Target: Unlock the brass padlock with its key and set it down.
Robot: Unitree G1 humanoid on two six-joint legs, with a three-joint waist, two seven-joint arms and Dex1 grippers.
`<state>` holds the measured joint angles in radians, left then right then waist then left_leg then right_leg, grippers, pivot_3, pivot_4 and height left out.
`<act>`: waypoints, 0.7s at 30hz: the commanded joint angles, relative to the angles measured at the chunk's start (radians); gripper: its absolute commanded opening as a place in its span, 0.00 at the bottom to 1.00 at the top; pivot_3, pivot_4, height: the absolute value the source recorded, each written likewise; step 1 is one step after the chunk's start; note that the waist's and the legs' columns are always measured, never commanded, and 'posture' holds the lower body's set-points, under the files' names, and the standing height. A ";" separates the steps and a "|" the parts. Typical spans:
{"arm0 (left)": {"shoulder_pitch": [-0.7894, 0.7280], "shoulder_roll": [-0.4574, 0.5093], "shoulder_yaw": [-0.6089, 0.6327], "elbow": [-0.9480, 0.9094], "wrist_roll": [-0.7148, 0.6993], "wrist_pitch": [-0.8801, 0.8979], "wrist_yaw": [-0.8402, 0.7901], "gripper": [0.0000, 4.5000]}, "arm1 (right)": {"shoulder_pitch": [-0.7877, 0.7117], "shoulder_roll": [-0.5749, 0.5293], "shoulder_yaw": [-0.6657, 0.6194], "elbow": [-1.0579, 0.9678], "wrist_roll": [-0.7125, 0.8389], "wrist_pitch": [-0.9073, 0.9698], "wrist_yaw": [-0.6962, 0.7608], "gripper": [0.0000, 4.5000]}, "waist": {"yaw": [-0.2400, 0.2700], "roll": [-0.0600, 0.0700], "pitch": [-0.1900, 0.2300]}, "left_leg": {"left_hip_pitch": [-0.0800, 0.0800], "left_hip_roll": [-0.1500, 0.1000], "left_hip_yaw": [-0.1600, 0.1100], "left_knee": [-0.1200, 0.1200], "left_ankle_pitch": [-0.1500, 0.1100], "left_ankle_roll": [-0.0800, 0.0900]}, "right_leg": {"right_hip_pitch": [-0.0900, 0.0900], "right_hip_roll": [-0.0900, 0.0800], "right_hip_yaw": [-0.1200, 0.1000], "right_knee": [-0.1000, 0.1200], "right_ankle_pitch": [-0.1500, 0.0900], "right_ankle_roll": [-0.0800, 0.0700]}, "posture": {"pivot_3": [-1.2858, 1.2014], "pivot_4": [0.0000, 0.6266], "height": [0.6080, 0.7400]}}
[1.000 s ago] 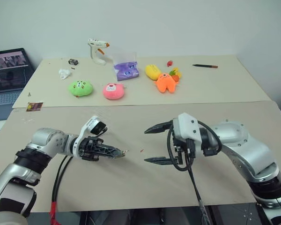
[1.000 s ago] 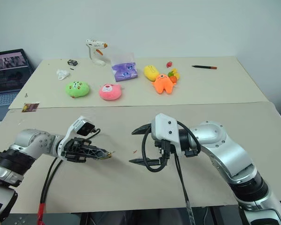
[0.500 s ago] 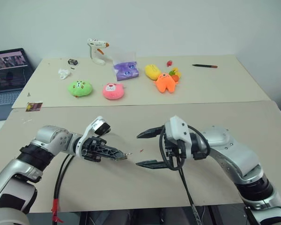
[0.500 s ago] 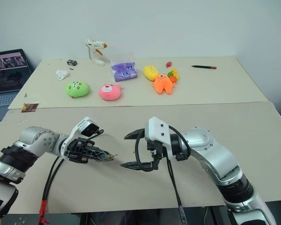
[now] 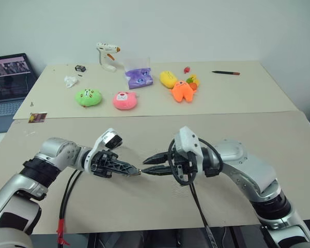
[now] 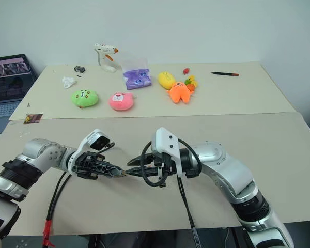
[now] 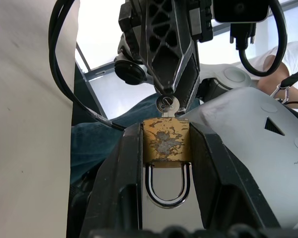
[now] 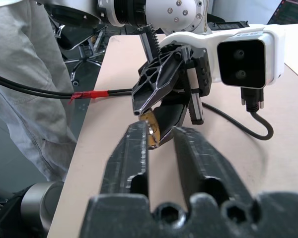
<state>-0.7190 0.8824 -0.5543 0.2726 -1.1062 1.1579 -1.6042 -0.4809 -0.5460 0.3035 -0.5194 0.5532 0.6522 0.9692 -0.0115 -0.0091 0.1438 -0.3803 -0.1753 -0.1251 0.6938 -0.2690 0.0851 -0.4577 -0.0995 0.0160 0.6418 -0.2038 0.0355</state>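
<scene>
The brass padlock's shackle points back between my left gripper's fingers, so next I open my right gripper and grasp the brass padlock's body (image 7: 166, 138), which keeps its shackle free.
The brass padlock (image 7: 166, 144) is clamped between the fingers of my left gripper (image 5: 135, 171), its silver shackle (image 7: 166, 184) pointing back toward the wrist. The small silvery key (image 7: 166, 104) sticks out of the lock body's far end. My right gripper (image 5: 146, 171) faces the left one tip to tip over the near table. Its fingers (image 7: 167, 59) are closing on the key's head. In the right wrist view the padlock (image 8: 152, 133) shows as a golden edge between my right fingertips, under the left gripper (image 8: 161, 94).
On the far table lie a green plush (image 5: 88, 97), a pink plush (image 5: 125, 100), an orange plush (image 5: 183, 91), a yellow plush (image 5: 169, 79), a purple bag (image 5: 139, 78), a glue gun (image 5: 107, 56) and a pen (image 5: 226, 73). A laptop (image 5: 8, 82) stands at the left.
My right gripper has moved left up to the left gripper's tips, and its once wide-open fingers are closing on the key. The left gripper has stayed in place with the padlock.
</scene>
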 commanded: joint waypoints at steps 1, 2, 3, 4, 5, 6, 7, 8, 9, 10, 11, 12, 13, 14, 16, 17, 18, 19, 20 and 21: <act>-0.025 0.006 -0.004 0.000 -0.029 0.001 -0.010 0.18 | 0.007 -0.010 -0.001 -0.043 0.006 0.006 -0.003 0.26 | 0.000 0.000 0.000 | 0.000 0.000 0.000 0.000 0.000 0.000 | 0.000 0.000 0.000 0.000 0.000 0.000 | 0.52 0.24 1.00; -0.029 0.004 -0.005 0.005 -0.030 0.002 -0.010 0.18 | 0.009 -0.012 0.000 -0.044 0.005 0.004 -0.002 0.26 | 0.000 0.000 0.000 | 0.000 0.000 0.000 0.000 0.000 0.000 | 0.000 0.000 0.000 0.000 0.000 0.000 | 0.52 0.24 1.00; -0.031 0.004 -0.007 0.008 -0.030 0.001 -0.010 0.18 | 0.011 -0.013 0.001 -0.045 0.004 0.003 -0.002 0.26 | 0.000 0.000 0.000 | 0.000 0.000 0.000 0.000 0.000 0.000 | 0.000 0.000 0.000 0.000 0.000 0.000 | 0.52 0.24 1.00; -0.032 0.006 -0.010 0.007 -0.031 0.000 -0.010 0.18 | 0.012 -0.014 0.002 -0.046 0.005 0.003 -0.002 0.26 | 0.000 0.000 0.000 | 0.000 0.000 0.000 0.000 0.000 0.000 | 0.000 0.000 0.000 0.000 0.000 0.000 | 0.52 0.24 1.00; -0.034 0.006 -0.013 0.009 -0.031 -0.001 -0.010 0.18 | 0.013 -0.015 0.004 -0.045 0.004 0.002 -0.003 0.26 | 0.000 0.000 0.000 | 0.000 0.000 0.000 0.000 0.000 0.000 | 0.000 0.000 0.000 0.000 0.000 0.000 | 0.52 0.24 1.00; -0.035 0.008 -0.014 0.009 -0.031 -0.002 -0.010 0.18 | 0.014 -0.015 0.004 -0.046 0.006 0.004 -0.004 0.26 | -0.001 0.000 0.000 | 0.000 0.000 0.000 0.000 0.000 0.000 | 0.000 0.000 0.000 0.000 0.000 0.000 | 0.52 0.24 1.00; -0.036 0.008 -0.015 0.010 -0.031 -0.005 -0.010 0.18 | 0.014 -0.014 0.004 -0.046 0.008 0.006 -0.005 0.26 | -0.001 0.000 0.000 | 0.000 0.000 0.000 0.000 0.000 0.000 | 0.000 0.000 0.000 0.000 0.000 0.000 | 0.52 0.24 1.00; -0.037 0.008 -0.015 0.011 -0.031 -0.005 -0.010 0.18 | 0.012 -0.011 0.002 -0.043 0.010 0.008 -0.007 0.20 | 0.000 0.000 0.000 | 0.000 0.000 0.000 0.000 0.000 0.000 | 0.000 0.000 0.000 0.000 0.000 0.000 | 0.52 0.24 1.00; -0.038 0.009 -0.016 0.012 -0.031 -0.005 -0.010 0.18 | 0.011 -0.009 0.001 -0.042 0.012 0.009 -0.009 0.14 | 0.000 0.000 0.000 | 0.000 0.000 0.000 0.000 0.000 0.000 | 0.000 0.000 0.000 0.000 0.000 0.000 | 0.52 0.24 1.00; -0.037 0.009 -0.016 0.011 -0.031 -0.006 -0.010 0.18 | 0.011 -0.010 -0.001 -0.043 0.017 0.014 -0.008 0.09 | 0.000 0.000 0.000 | 0.000 0.000 0.000 0.000 0.000 0.000 | 0.000 0.000 0.000 0.000 0.000 0.000 | 0.52 0.24 1.00; -0.037 0.010 -0.016 0.011 -0.030 -0.008 -0.010 0.18 | 0.010 -0.011 -0.002 -0.043 0.020 0.016 -0.008 0.01 | 0.000 0.000 0.000 | 0.000 0.000 0.000 0.000 0.000 0.000 | 0.000 0.000 0.000 0.000 0.000 0.000 | 0.52 0.24 1.00; -0.037 0.010 -0.017 0.012 -0.030 -0.009 -0.010 0.18 | 0.010 -0.012 -0.004 -0.043 0.024 0.019 -0.007 0.00 | 0.000 0.000 0.000 | 0.000 0.000 0.000 0.000 0.000 0.000 | 0.000 0.000 0.000 0.000 0.000 0.000 | 0.52 0.24 1.00; -0.036 0.010 -0.017 0.012 -0.031 -0.009 -0.010 0.18 | 0.011 -0.014 -0.005 -0.045 0.027 0.022 -0.005 0.00 | 0.000 0.000 0.000 | 0.000 0.000 0.000 0.000 0.000 0.000 | 0.000 0.000 0.000 0.000 0.000 0.000 | 0.52 0.24 1.00; -0.035 0.010 -0.017 0.011 -0.030 -0.009 -0.010 0.18 | 0.012 -0.016 -0.006 -0.047 0.028 0.023 -0.004 0.00 | 0.000 0.000 0.000 | 0.000 0.000 0.000 0.000 0.000 0.000 | 0.000 0.000 0.000 0.000 0.000 0.000 | 0.52 0.24 1.00; -0.034 0.010 -0.019 0.011 -0.030 -0.012 -0.010 0.18 | 0.013 -0.017 -0.009 -0.048 0.034 0.028 -0.003 0.00 | 0.000 0.000 0.000 | 0.000 0.000 0.000 0.000 0.000 0.000 | 0.000 0.000 0.000 0.000 0.000 0.000 | 0.52 0.24 1.00; -0.034 0.010 -0.019 0.011 -0.029 -0.014 -0.010 0.18 | 0.013 -0.018 -0.011 -0.049 0.039 0.033 -0.003 0.00 | 0.000 0.000 0.000 | 0.000 0.000 0.000 0.000 0.000 0.000 | 0.000 0.000 0.000 0.000 0.000 0.000 | 0.52 0.24 1.00; -0.033 0.010 -0.020 0.010 -0.028 -0.016 -0.010 0.18 | 0.013 -0.018 -0.014 -0.050 0.045 0.038 -0.003 0.00 | 0.000 0.000 0.000 | 0.000 0.000 0.000 0.000 0.000 0.000 | 0.000 0.000 0.000 0.000 0.000 0.000 | 0.52 0.24 1.00; -0.033 0.010 -0.021 0.008 -0.026 -0.022 -0.010 0.18 | 0.013 -0.019 -0.016 -0.050 0.050 0.043 -0.003 0.00 | 0.000 0.000 0.000 | 0.000 0.000 0.000 0.000 0.000 0.000 | 0.000 0.000 0.000 0.000 0.000 0.000 | 0.52 0.24 1.00; -0.032 0.010 -0.021 0.008 -0.024 -0.030 -0.010 0.18 | 0.012 -0.018 -0.019 -0.051 0.059 0.052 -0.004 0.00 | 0.000 0.000 0.000 | 0.000 0.000 0.000 0.000 0.000 0.000 | 0.000 0.000 0.000 0.000 0.000 0.000 | 0.52 0.24 1.00; -0.034 0.007 -0.020 0.011 -0.023 -0.034 -0.010 0.18 | 0.012 -0.013 -0.027 -0.051 0.081 0.073 -0.009 0.00 | 0.000 0.000 0.000 | 0.000 0.000 0.000 0.000 0.000 0.000 | 0.000 0.000 0.000 0.000 0.000 0.000 | 0.52 0.24 1.00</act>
<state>-0.7363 0.8822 -0.5851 0.2865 -1.1202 1.1415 -1.6046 -0.4632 -0.5608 0.3042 -0.5292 0.5791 0.6970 0.9550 -0.0116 -0.0091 0.1438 -0.3804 -0.1751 -0.1250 0.6940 -0.2689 0.0851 -0.4577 -0.0993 0.0163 0.6418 -0.2038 0.0355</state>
